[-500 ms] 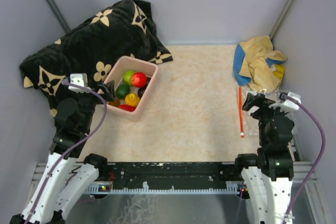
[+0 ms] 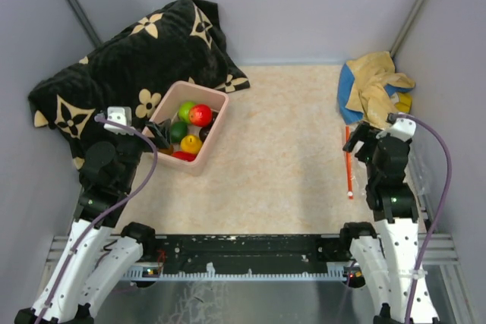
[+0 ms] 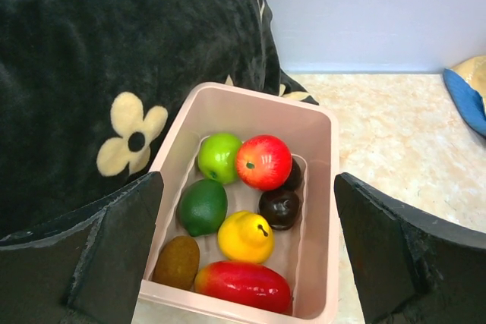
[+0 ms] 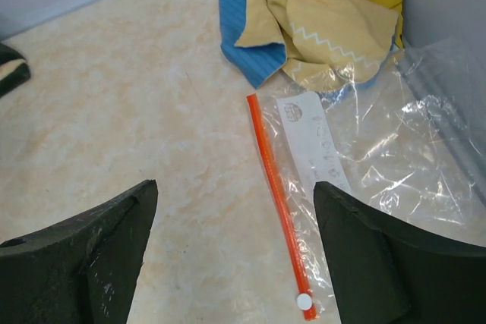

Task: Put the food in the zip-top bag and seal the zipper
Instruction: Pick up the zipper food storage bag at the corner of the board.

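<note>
I should close my right gripper on the far half [image 2: 348,154] [image 4: 271,165] of the bag's orange-red zipper, between its middle and the end nearest the blue and yellow cloth.
The food, several glossy toy fruits, lies in a pink tub [image 2: 216,123] at the left: a red apple [image 3: 263,162], a green apple [image 3: 218,156], a lime [image 3: 203,206], a yellow pear [image 3: 245,237], two dark plums [image 3: 279,208], a kiwi [image 3: 176,262] and a red mango [image 3: 243,286]. My left gripper [image 2: 157,135] is open and empty just above the tub's near end [image 3: 247,252]. The zip-top bag [image 4: 380,157] lies flat at the right. Its orange-red zipper [image 4: 275,191] also shows from the top [image 2: 348,165]. My right gripper [image 2: 363,140] is open and empty above the zipper [image 4: 235,248].
A black cushion with beige flowers [image 2: 129,58] lies behind and left of the tub. A crumpled blue and yellow cloth [image 2: 372,89] sits at the back right, touching the bag's far end. Grey walls close in the left, back and right sides.
My right arm has swung a little left and away, bringing its gripper over the zipper. My left gripper has edged slightly toward the tub.
</note>
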{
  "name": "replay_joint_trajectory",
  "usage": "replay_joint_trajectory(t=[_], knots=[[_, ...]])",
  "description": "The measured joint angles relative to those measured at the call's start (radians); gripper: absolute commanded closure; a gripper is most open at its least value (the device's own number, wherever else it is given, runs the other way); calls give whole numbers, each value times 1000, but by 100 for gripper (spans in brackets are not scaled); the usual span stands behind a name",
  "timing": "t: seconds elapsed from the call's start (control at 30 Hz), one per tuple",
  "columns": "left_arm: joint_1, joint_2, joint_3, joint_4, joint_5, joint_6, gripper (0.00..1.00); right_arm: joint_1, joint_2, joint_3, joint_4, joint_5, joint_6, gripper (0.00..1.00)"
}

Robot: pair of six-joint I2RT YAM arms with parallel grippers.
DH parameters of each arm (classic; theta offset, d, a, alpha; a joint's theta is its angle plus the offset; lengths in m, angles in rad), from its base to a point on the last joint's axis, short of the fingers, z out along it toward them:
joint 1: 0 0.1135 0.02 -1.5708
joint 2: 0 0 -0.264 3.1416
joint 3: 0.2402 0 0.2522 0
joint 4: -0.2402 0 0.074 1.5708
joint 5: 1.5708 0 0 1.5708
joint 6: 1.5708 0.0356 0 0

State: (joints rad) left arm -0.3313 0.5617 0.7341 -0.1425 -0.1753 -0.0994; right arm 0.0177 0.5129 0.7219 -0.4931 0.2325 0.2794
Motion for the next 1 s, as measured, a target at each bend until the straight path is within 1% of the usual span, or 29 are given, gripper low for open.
replay_joint_trajectory(t=[0.27,0.43,0.73,1.0], knots=[[0,0,-10,-18,18,-2,0,0,270,10,1,76,-9,16],[0,-2,-10,-43,16,-11,0,0,454,19,40,137,-51,18],[0,-19,-10,-100,19,-13,0,1,668,22,143,197,-148,20],[0,-21,-10,-108,38,-15,0,15,858,83,230,231,-180,21]])
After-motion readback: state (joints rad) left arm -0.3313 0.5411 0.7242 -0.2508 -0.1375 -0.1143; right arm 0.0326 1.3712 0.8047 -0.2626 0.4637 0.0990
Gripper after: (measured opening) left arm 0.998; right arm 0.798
